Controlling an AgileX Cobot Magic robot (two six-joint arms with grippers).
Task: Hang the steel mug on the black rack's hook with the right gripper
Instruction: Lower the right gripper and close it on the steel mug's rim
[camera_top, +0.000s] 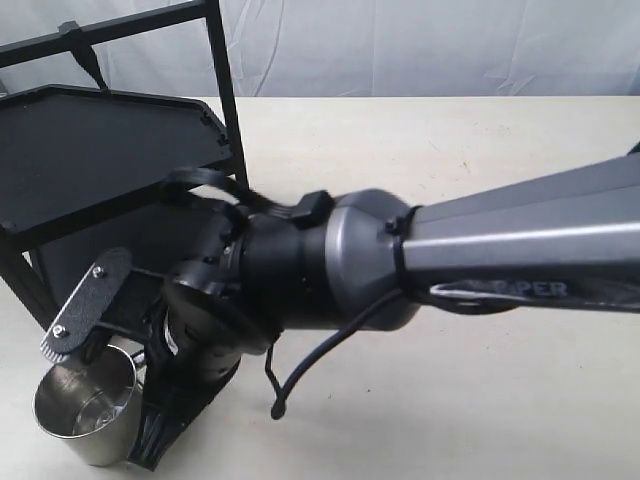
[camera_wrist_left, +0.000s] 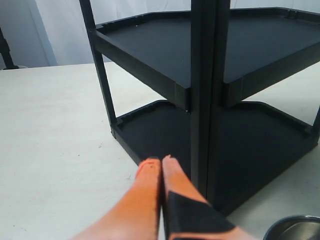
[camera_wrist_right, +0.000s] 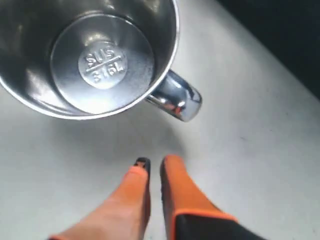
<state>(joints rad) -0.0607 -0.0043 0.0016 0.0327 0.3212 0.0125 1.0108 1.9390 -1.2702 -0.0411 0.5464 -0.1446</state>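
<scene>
My right gripper's fingers are almost shut, short of the steel mug's handle. I will open them and grip the steel mug's rim (camera_wrist_right: 119, 111) beside it.
The steel mug (camera_top: 85, 410) stands upright on the table at the front left, mouth up; its handle (camera_wrist_right: 177, 97) points toward my right gripper (camera_wrist_right: 156, 164). That gripper hovers just short of the handle, its orange fingers a narrow gap apart with nothing between them. In the exterior view the right arm (camera_top: 330, 260) reaches across to the left over the mug, and its fingers are mostly hidden. The black rack (camera_top: 100, 150) stands behind, with the hook (camera_top: 88, 62) hanging on its top crossbar. My left gripper (camera_wrist_left: 160, 161) is shut and empty beside the rack's leg (camera_wrist_left: 204, 100); the mug's rim (camera_wrist_left: 295, 227) shows nearby.
The beige table (camera_top: 450, 150) stretches to the right of the rack. A white cloth backdrop (camera_top: 420, 45) closes off the far side. The rack's lower tray (camera_wrist_left: 165, 135) sits close to the mug and the right wrist.
</scene>
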